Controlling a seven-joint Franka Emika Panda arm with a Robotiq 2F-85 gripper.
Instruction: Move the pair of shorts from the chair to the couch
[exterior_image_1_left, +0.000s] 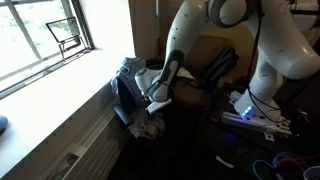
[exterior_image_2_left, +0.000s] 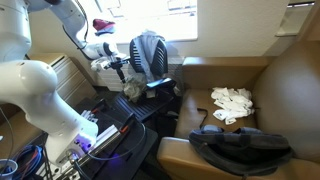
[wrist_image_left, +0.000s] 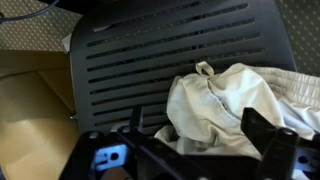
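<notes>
Next, I close my gripper on the middle fold (exterior_image_1_left: 150, 120) (wrist_image_left: 236, 100) of the cream shorts, where the cloth bunches up on the black seat of the chair.
The cream pair of shorts (wrist_image_left: 235, 100) lies crumpled on the black slatted chair seat (wrist_image_left: 160, 50) in the wrist view. My gripper (wrist_image_left: 200, 135) is open just above the shorts, with one finger on each side of the cloth, and is not closed on it. In both exterior views the gripper (exterior_image_1_left: 158, 97) (exterior_image_2_left: 120, 68) hangs low over the chair, with the shorts (exterior_image_2_left: 132, 88) beneath it. The brown leather couch (exterior_image_2_left: 285, 85) stands beside the chair.
A white cloth (exterior_image_2_left: 232, 103) lies on the couch seat and a black bag (exterior_image_2_left: 240, 148) sits on its front edge. A grey-blue piece of clothing hangs over the backrest of the chair. Cables and a lit device (exterior_image_2_left: 90, 135) lie near the robot base.
</notes>
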